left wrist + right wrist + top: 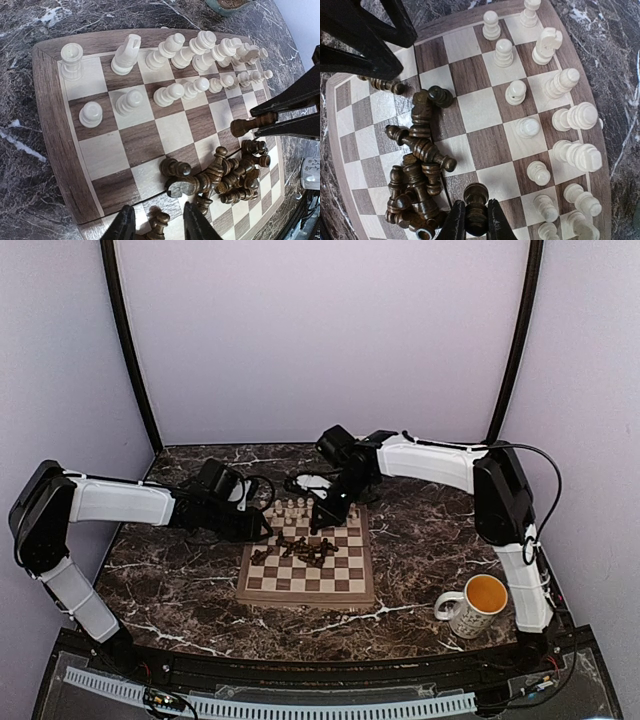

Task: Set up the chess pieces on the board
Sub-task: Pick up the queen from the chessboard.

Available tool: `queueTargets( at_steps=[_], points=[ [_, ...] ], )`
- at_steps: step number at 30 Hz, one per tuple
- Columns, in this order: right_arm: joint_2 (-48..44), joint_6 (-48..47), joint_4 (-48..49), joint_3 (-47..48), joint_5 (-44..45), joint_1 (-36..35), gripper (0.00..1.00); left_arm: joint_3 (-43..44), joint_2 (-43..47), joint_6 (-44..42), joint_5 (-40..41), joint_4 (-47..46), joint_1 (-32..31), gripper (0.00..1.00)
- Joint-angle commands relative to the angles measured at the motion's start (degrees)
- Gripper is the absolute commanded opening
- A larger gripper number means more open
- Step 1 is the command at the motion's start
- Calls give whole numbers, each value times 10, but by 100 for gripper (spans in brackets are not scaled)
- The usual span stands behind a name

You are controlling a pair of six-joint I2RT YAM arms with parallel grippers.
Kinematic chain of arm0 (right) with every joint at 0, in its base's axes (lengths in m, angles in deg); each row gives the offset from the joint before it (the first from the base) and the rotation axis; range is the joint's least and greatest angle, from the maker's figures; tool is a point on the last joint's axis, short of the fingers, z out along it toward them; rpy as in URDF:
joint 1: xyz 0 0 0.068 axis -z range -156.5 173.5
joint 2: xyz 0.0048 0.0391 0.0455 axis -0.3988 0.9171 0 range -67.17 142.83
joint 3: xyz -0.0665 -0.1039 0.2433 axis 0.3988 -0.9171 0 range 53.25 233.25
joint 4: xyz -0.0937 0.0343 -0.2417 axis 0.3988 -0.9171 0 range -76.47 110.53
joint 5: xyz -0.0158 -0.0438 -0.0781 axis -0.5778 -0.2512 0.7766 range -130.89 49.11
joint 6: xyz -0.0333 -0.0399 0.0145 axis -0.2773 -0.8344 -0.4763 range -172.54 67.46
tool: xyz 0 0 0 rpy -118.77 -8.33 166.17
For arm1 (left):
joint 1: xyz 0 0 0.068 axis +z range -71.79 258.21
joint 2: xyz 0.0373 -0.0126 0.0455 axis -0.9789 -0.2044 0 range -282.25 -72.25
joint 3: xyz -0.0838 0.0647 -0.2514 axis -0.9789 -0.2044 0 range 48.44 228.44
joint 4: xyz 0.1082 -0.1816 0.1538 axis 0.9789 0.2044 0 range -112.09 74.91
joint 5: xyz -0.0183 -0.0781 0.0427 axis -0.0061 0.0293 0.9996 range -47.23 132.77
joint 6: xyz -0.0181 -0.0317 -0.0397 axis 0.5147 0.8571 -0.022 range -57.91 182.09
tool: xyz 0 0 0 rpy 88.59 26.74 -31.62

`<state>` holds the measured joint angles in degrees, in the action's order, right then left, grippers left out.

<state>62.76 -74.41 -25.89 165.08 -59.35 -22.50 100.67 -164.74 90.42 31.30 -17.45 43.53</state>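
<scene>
My right gripper is going to set the tall dark chess piece down on the light square (298, 586) (353, 169) near the middle of the board's front row.
The board (355, 585) lies in the middle of the marble table. Cream-white pieces (293, 508) stand in two rows along its far edge; they also show in the left wrist view (170, 92) and the right wrist view (567, 117). Dark pieces (305, 550) lie in a heap mid-board (235, 175) (417, 170). My right gripper (476, 220) is shut on a tall dark chess piece, held just off the heap (320, 520); the held piece also shows in the left wrist view (247, 125). My left gripper (159, 225) is open at the board's left part (265, 530), its fingers either side of a dark pawn (159, 220) without touching it.
A white mug (475, 605) with an orange inside stands on the table at the front right, off the board. Another white mug (312, 482) stands behind the board, mostly hidden by my right arm. The two grippers are close together over the board's far half.
</scene>
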Motion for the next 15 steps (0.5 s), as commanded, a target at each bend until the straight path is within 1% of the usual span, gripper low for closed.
queueTargets(
  at_steps=[1, 4, 8, 15],
  points=[
    [-78, -3, 14, -9, -21, 0, 6, -7, 26, 2, 10, -3, -3, 35],
    [-111, -15, 16, -43, -42, 0, 6, -5, 27, 0, 18, 1, -2, 35],
    [-161, -36, 31, -115, -73, -6, 7, -3, 31, -5, 26, 7, -2, 35],
    [-224, -94, 51, -220, -53, -36, 7, 2, 33, -2, 38, 16, -2, 35]
  ],
)
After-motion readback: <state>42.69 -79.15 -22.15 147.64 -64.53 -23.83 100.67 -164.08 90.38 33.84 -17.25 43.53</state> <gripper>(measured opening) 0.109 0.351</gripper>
